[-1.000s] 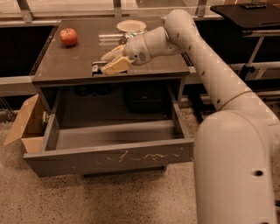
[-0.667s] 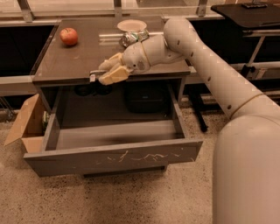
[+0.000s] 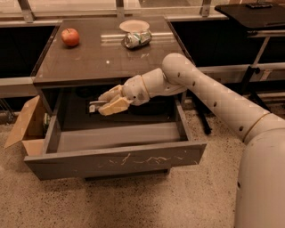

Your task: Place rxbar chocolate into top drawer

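Note:
The rxbar chocolate will go on the drawer's bottom, close behind the scratched grey front panel [image 3: 104,134]. My gripper will let go of it there.
My gripper [image 3: 108,101] hangs over the open top drawer [image 3: 116,161], just below the table's front edge. It is shut on the rxbar chocolate [image 3: 95,107], a small dark flat bar whose end sticks out to the left of the pale fingers [image 3: 115,106]. The bar is held above the drawer's left-middle part, clear of the drawer floor. The drawer is pulled far out; its grey front panel shows pale scratch marks.
On the brown table [image 3: 98,62] lie a red apple [image 3: 70,37] at back left, a crushed silver-green can [image 3: 137,39] and a white bowl [image 3: 134,26] at the back. An open cardboard box [image 3: 24,129] stands left of the drawer. A black table [image 3: 249,11] is at right.
My gripper has carried the bar off the tabletop, forward and down over the table's front edge, to a spot above the open drawer.

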`<state>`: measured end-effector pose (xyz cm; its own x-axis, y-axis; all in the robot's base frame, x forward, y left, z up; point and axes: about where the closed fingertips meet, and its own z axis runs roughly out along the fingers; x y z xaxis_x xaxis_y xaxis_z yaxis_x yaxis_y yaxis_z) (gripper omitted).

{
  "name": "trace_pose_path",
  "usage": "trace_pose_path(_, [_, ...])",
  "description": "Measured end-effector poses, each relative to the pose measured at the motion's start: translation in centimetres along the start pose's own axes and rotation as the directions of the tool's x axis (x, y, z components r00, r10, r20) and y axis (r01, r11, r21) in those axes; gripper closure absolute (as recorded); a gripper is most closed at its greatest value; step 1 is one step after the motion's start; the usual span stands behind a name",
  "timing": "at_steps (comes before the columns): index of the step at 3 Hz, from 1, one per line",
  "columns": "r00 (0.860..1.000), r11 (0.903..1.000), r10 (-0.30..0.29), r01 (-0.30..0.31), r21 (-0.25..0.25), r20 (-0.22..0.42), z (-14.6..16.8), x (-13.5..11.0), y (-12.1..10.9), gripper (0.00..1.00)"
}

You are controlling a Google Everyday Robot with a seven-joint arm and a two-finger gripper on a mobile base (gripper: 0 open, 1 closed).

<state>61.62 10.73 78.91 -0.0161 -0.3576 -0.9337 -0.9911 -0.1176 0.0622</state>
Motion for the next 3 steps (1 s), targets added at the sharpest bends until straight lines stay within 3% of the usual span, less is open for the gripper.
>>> trace_pose_path(1, [1.000, 1.0000, 0.000, 0.000, 0.000, 0.000, 0.0, 0.0, 0.0, 1.00])
trace_pose_path(2, [0.997, 0.9972, 0.074, -0.074, -0.004, -0.031, 1.6, 2.6, -0.3, 1.00])
trace_pose_path(3, [0.986, 0.9873, 0.159, -0.159, 0.007, -0.053, 3.7, 6.5, -0.7, 1.00])
